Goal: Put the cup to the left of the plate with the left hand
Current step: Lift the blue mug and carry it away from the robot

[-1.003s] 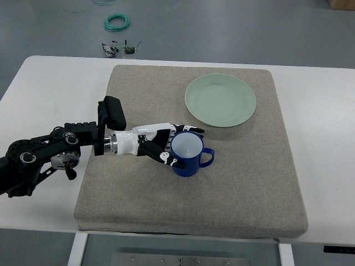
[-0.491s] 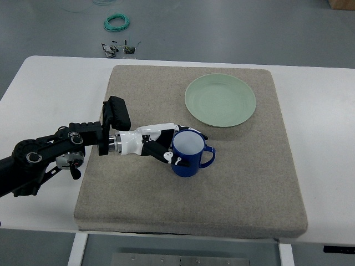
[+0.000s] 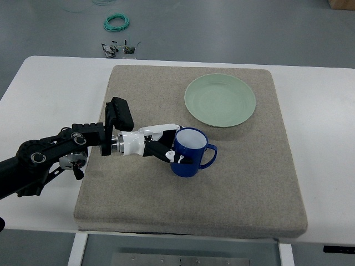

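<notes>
Next, my left gripper sets the blue cup down on the grey mat's far corner [image 3: 127, 90] nearest the green cable coil.
A blue cup [image 3: 190, 153] with a white inside stands on the grey mat [image 3: 244, 183], its handle pointing right. It is below and a little left of the pale green plate [image 3: 220, 101]. My left hand [image 3: 169, 146] comes in from the left and its fingers are curled around the cup's left side, thumb on the near wall. The cup looks tilted slightly. The right arm is not in view.
The mat lies on a white table [image 3: 50, 94]. Beyond the table's far edge, on the floor, are a green cable coil [image 3: 117, 22] and a small dark clutter [image 3: 119, 50].
My left hand has closed in on the cup and pushed slightly right with it; the cup has shifted a little to the right and tipped slightly.
</notes>
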`<state>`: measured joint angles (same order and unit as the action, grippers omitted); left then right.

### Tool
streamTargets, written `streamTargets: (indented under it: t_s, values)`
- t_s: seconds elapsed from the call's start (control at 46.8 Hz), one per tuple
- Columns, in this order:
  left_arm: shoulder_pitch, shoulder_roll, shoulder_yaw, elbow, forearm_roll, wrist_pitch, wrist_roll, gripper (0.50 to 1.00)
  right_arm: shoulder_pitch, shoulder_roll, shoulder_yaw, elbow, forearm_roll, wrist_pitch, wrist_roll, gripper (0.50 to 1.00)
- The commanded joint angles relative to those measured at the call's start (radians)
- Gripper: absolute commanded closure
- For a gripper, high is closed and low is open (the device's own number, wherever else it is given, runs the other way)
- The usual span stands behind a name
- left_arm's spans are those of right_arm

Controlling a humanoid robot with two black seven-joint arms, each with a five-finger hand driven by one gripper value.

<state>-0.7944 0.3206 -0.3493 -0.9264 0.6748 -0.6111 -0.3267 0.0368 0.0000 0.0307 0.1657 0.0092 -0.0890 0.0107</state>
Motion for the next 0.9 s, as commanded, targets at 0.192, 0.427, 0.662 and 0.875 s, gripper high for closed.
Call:
streamTargets:
  t_s: [0.192,0.427,0.662,0.875]
  values:
    - [-0.006,-0.006,-0.066,-0.006,-0.015,0.089,0.000,0.887,0.000,0.000,0.000,0.000,0.000,0.000,0.000,0.566]
    - [-0.011,-0.005,-0.143,-0.006,-0.017,0.204,-0.002,0.887,0.000,0.000,0.000,0.000,0.000,0.000,0.000,0.566]
    - [-0.008,0.011,-0.215,0.000,-0.018,0.355,-0.009,0.887,0.000,0.000,0.000,0.000,0.000,0.000,0.000,0.566]
    - [-0.008,0.011,-0.272,0.086,-0.020,0.407,-0.014,0.887,0.000,0.000,0.000,0.000,0.000,0.000,0.000,0.566]
